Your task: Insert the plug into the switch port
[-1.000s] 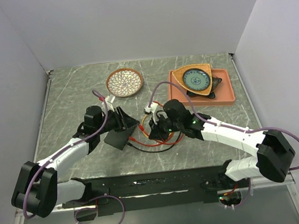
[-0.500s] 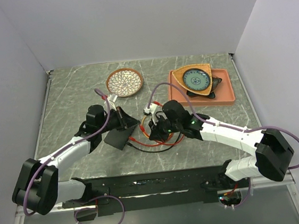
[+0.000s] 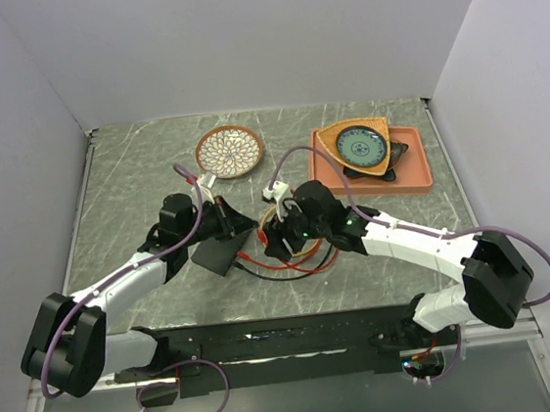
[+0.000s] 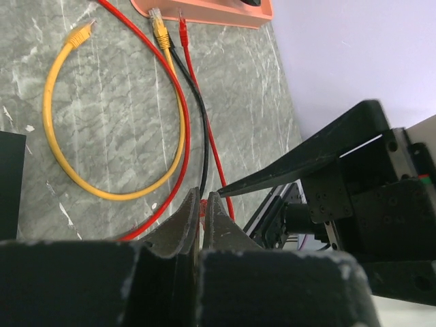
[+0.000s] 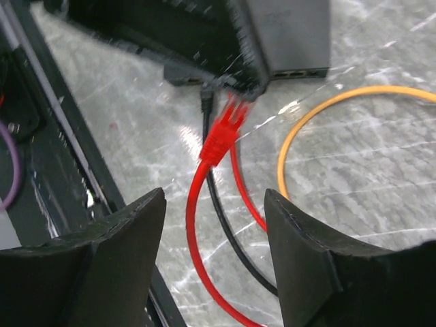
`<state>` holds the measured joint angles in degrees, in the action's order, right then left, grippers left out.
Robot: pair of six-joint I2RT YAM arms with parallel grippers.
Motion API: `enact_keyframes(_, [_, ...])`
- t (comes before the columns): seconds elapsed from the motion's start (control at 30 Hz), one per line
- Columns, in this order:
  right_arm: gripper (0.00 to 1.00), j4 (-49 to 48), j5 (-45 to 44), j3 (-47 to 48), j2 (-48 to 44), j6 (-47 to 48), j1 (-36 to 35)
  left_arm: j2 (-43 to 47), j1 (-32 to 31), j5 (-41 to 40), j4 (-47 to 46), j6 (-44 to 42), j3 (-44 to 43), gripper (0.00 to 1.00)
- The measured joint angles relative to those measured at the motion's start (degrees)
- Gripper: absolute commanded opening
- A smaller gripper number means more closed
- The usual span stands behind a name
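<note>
Next, I take the red plug's back end (image 5: 219,142) with my right gripper, since my left gripper covers the red plug's front end that has to go into the switch port.
The switch (image 3: 219,255) is a flat black box lying left of centre; its small sockets (image 5: 300,70) face the cables. My left gripper (image 3: 241,231) is shut on the red plug (image 5: 219,142), and a sliver of red shows between its closed tips (image 4: 202,203). The plug hangs just in front of the switch (image 5: 289,34), outside the sockets. My right gripper (image 5: 214,197) is open, its jaws standing either side of the red cable (image 5: 194,225) without touching it. From above, the right gripper (image 3: 274,241) is just right of the left one.
Yellow (image 4: 48,116), black (image 4: 197,102) and other red cables lie looped on the marble top between the arms. An orange tray (image 3: 419,176) with a triangular bowl stands at the back right, a patterned round dish (image 3: 230,152) at the back. A black rail (image 3: 269,339) runs along the near edge.
My left gripper has shut on the red plug. My right gripper has opened, let go of the red cable and shifted slightly left.
</note>
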<state>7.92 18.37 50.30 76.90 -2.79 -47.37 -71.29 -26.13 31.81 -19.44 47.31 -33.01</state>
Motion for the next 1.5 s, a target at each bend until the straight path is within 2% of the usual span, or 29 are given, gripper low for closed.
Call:
enact_keyframes(0.3, [0.66,-2.1,-3.0,1.6,2.2,-4.4,-1.4,0.7,0.0,-1.6,0.1,0.4,0.0,0.01])
enact_keyframes(0.63, [0.56,-2.8,-6.4,1.7,2.4,-8.3,-1.7,1.4,0.0,-2.7,0.8,0.4,0.0,0.01])
enact_keyframes(0.67, [0.54,-2.8,-6.8,1.8,2.4,-8.4,-1.7,1.4,0.0,-2.8,0.9,0.4,0.0,0.01])
enact_keyframes(0.77, [0.36,-2.8,-7.2,2.5,2.4,-9.1,-1.7,1.4,0.0,-2.8,0.9,0.4,0.0,0.01])
enact_keyframes(0.9, [0.32,-2.9,-8.3,3.3,2.5,-10.1,-1.7,1.8,0.0,-3.1,1.4,0.3,0.0,0.01])
enact_keyframes(1.03, [0.31,-2.7,-8.2,4.2,3.6,-10.6,-1.8,2.3,0.0,-3.7,1.7,0.1,0.0,0.01])
enact_keyframes(1.27, [0.4,-2.7,-7.5,4.5,4.0,-10.9,-1.9,2.4,0.0,-4.2,2.4,0.0,0.0,0.01])
enact_keyframes(1.5, [0.37,-2.8,-6.2,5.4,4.8,-10.9,-2.0,2.4,0.0,-4.2,2.6,0.0,0.0,0.01])
